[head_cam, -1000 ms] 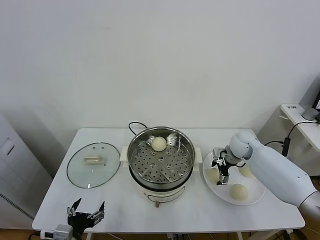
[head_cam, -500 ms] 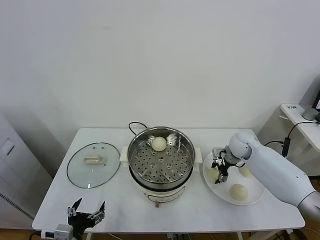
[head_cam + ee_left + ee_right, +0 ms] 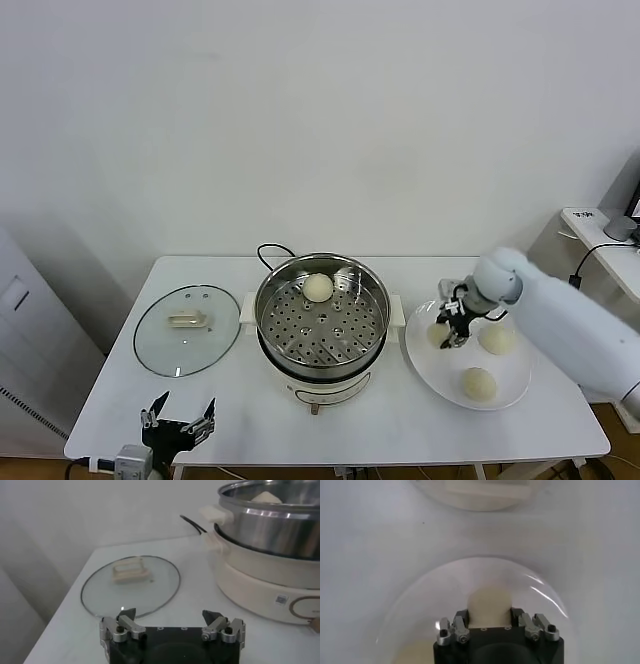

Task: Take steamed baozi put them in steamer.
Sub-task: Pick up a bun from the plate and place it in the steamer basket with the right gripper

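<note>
Next, my right gripper lets go of the baozi, now just above the white plate, inside the steel steamer, on the perforated tray's edge [image 3: 280, 323] nearest the glass lid.
My right gripper [image 3: 452, 325] is shut on a cream-white baozi [image 3: 438, 333] and holds it just above the left part of the white plate [image 3: 517, 388]. In the right wrist view the baozi [image 3: 490, 602] sits between the two fingertips [image 3: 461, 616], which press on both its sides, over the plate [image 3: 420, 610]. Two more baozi [image 3: 495, 340] [image 3: 479, 383] lie on the plate. One baozi [image 3: 317, 287] lies on the perforated tray at the back of the steel steamer [image 3: 322, 350], left of the plate. My left gripper [image 3: 178, 430] is open and empty at the table's front left.
The glass lid [image 3: 187, 329] with a cream handle lies flat left of the steamer; it shows in the left wrist view [image 3: 131, 585] beyond my left gripper [image 3: 172, 620], with the steamer [image 3: 270, 535] beside it. A black cord [image 3: 268, 250] runs behind the steamer.
My right gripper has risen and moved slightly back and right with the baozi in it. My left gripper has shifted a little to the right.
</note>
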Controlling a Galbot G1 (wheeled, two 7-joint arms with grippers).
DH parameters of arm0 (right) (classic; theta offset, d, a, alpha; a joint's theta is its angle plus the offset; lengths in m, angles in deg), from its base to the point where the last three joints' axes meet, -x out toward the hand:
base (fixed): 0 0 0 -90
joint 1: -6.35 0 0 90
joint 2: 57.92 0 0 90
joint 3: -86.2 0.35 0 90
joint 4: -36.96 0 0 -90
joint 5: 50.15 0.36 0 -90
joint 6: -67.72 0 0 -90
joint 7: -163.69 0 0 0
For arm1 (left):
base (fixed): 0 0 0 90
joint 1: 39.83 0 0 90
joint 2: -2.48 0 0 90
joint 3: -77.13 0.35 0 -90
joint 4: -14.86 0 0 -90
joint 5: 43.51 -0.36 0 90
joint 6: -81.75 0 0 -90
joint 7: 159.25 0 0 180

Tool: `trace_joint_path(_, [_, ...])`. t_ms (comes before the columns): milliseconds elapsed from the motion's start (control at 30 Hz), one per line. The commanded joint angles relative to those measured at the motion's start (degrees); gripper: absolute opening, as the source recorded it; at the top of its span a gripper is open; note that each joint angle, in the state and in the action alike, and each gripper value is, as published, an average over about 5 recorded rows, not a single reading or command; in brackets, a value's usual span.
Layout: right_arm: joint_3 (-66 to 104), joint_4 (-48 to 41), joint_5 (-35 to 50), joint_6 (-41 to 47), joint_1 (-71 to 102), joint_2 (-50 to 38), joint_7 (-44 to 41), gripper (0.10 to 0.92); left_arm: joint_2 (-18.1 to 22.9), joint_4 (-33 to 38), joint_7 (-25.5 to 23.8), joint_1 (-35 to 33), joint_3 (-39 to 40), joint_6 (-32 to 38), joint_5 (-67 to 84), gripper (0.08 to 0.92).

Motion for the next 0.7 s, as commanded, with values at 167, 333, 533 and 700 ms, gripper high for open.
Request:
trace_joint_path(167, [-36.0, 9.2, 25.8, 9.1, -43.3, -7.1, -2.7, 0.509, -0.2, 0.6, 0.1, 1.5, 0.7, 0.4, -0.7, 0.823])
trace_joint_path(333, [-47.0, 9.3, 36.4, 12.9, -55.1, 0.7, -2.3, 0.509, -0.6, 0.8, 0.5, 1.7, 0.7, 0.8, -0.2, 0.823])
trace_joint_path(533, [-47.9, 6.7, 43.5, 17.9, -55.4, 12.2, -0.2, 0.51, -1.1, 1.3, 0.3, 2.0, 0.9, 0.7, 1.3, 0.823])
trace_joint_path(700, [-45.4, 1.4, 44.9, 21.3, -49.9, 23.6, 2.4, 0.509, -1.2, 1.2, 0.2, 2.3, 1.0, 0.7, 1.9, 0.823])
